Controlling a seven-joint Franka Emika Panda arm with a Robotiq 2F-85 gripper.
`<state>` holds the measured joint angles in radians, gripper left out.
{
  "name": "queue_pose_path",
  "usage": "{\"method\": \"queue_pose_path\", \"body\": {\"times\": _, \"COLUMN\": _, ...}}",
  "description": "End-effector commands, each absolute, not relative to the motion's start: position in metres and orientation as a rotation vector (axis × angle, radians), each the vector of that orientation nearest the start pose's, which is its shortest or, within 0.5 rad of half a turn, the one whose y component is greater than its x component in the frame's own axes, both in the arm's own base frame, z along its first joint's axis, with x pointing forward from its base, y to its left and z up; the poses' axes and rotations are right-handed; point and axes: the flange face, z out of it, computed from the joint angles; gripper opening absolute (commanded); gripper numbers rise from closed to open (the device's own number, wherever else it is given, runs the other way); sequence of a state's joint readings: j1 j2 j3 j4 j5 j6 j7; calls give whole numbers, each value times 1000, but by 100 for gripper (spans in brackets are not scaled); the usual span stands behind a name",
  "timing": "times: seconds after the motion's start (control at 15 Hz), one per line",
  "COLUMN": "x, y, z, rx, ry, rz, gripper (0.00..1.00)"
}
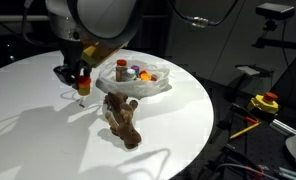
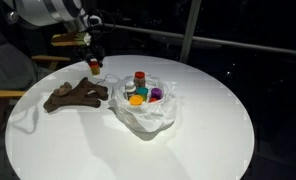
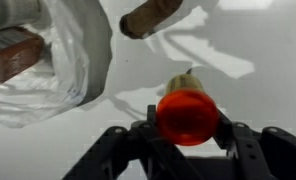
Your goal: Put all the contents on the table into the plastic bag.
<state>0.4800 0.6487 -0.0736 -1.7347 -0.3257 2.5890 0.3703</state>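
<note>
My gripper is going to let go of the jar with the red lid next to the jar with the orange lid inside the open plastic bag (image 1: 150,73).
A small bottle with an orange-red cap (image 3: 186,112) sits between my gripper's (image 3: 186,128) two black fingers, which press on both sides of the cap. In both exterior views the gripper (image 1: 78,78) (image 2: 93,63) hangs low over the round white table (image 1: 38,130) (image 2: 198,150), just beside the crinkled plastic bag (image 1: 138,88) (image 2: 143,115) (image 3: 73,45). The bag lies open with red, orange, purple and yellow cups and a bottle (image 2: 140,80) inside. A brown lumpy plush object (image 1: 121,118) (image 2: 76,96) (image 3: 153,15) lies on the table next to the bag. The held bottle is lifted above the table.
A yellow and red object (image 1: 261,102) sits off the table among cables and stands. A wooden chair edge (image 2: 0,94) shows beside the table. Dark surroundings ring the table's rim.
</note>
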Motion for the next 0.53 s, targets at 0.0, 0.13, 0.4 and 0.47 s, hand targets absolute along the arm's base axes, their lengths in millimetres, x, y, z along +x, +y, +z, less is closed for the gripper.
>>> {"method": "queue_pose_path", "body": {"times": 0.0, "x": 625, "y": 246, "z": 283, "rx": -3304, "ry": -385, "rz": -519, "gripper": 28}}
{"method": "queue_pose_path", "body": {"times": 0.13, "x": 620, "y": 208, "z": 292, "rx": -3366, "ry": -305, "rz": -487, "gripper": 28}}
{"method": "queue_pose_path", "body": {"times": 0.4, "x": 589, "y": 131, "z": 300, "rx": -3435, "ry": -164, "rz": -414, "gripper": 28}}
{"method": "queue_pose_path", "body": {"times": 0.47, "x": 580, "y": 113, "z": 301, "rx": -3442, "ry": -135, "rz": -402, "gripper": 28}}
